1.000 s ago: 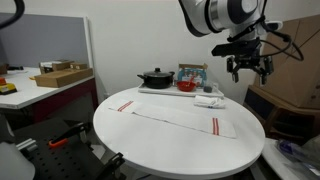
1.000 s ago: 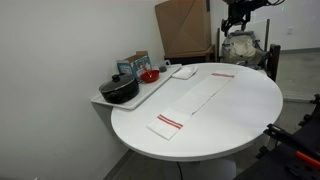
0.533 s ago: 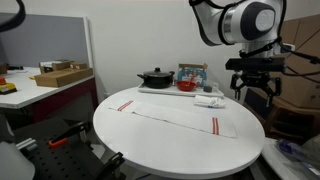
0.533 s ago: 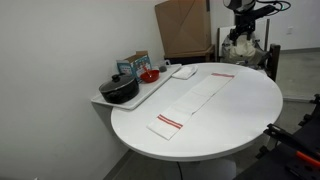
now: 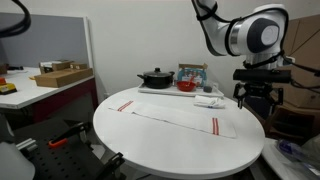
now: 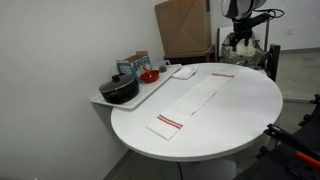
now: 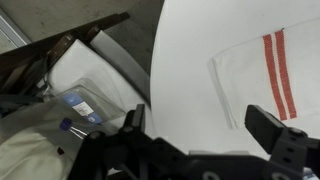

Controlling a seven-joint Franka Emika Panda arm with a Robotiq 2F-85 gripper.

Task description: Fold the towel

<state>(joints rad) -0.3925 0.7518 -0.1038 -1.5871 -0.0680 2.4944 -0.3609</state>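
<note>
My open gripper should come back down from where it hangs past the towel's end by the bagged clutter and pinch that end's edge (image 5: 234, 130) before it folds the towel over.
A long white towel (image 5: 172, 117) with red stripes near each end lies flat and unfolded across the round white table (image 5: 180, 150). It also shows in an exterior view (image 6: 196, 100). My gripper (image 5: 256, 93) hangs open and empty in the air beyond the table's edge, past the towel's striped end. In the wrist view the open fingers (image 7: 203, 128) frame the table's rim, and the towel's red-striped end (image 7: 270, 75) lies to the right.
A tray (image 6: 150, 92) beside the table holds a black pot (image 6: 119, 90), a red bowl (image 6: 149, 75), a box and a small glass cup. Cardboard boxes (image 6: 183, 25) and bagged clutter (image 7: 45, 130) stand beyond the table's edge. A desk with boxes (image 5: 55, 76) is further off.
My gripper has moved down and sideways, beyond the table's edge near the towel's striped end. The towel has not moved.
</note>
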